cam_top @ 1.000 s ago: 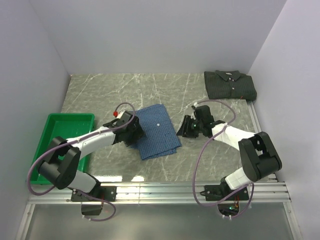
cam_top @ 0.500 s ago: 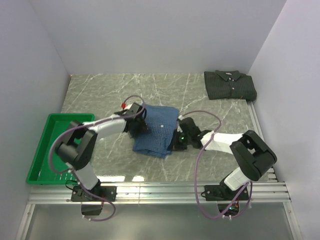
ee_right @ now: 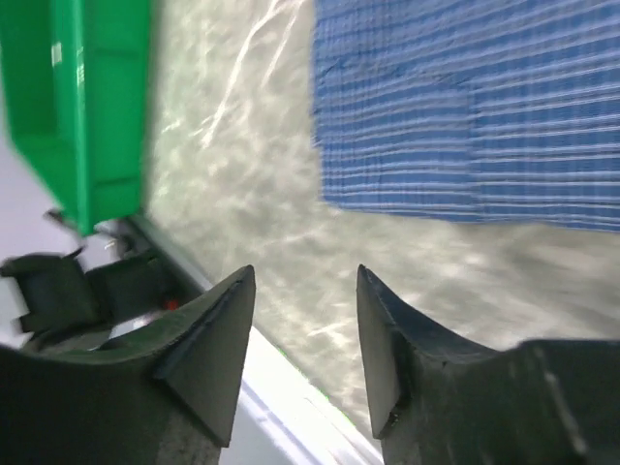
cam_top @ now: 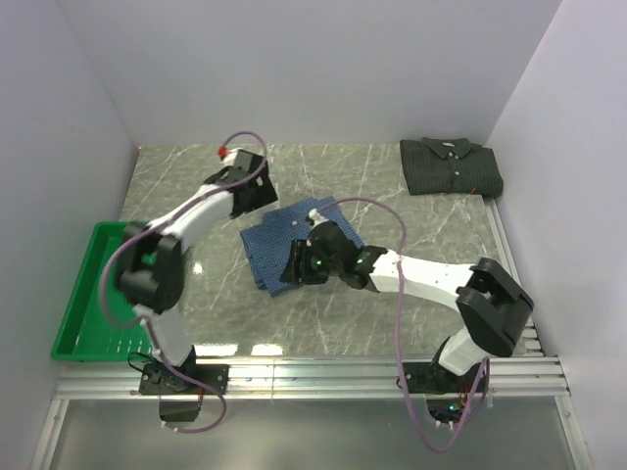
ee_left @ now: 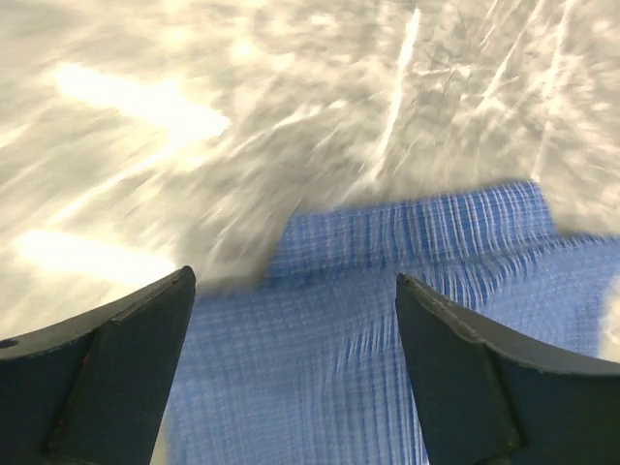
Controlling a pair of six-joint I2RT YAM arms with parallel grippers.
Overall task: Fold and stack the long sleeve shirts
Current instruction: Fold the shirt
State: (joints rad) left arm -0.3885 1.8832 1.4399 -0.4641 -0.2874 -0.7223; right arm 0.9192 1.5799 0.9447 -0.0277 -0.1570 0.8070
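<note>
Next, I pinch the folded blue checked shirt at its near corner [cam_top: 273, 291] with my left gripper and help turn it straight before stacking, as it lies crooked to the metal rail.
The blue checked long sleeve shirt [cam_top: 270, 241] lies folded in the middle of the marble table. My left gripper [cam_top: 257, 200] hovers at its far left corner, open, and blue cloth [ee_left: 368, 329] shows below and between the fingers with nothing gripped. My right gripper [cam_top: 295, 266] reaches over the shirt's near left edge. It is open above bare marble, and the shirt's edge [ee_right: 465, 107] lies just ahead of its tips [ee_right: 305, 269]. The dark green-charcoal shirt [cam_top: 451, 166] lies folded at the far right corner.
A green plastic tray [cam_top: 98, 284] stands at the left edge of the table, and its corner [ee_right: 77, 107] shows in the right wrist view. The metal rail [cam_top: 372, 372] runs along the near edge. Walls close in the left, back and right sides.
The left gripper let go and drew back to the shirt's far left corner. The right arm swept left across the shirt and opened. The blue shirt now lies turned and shifted slightly left.
</note>
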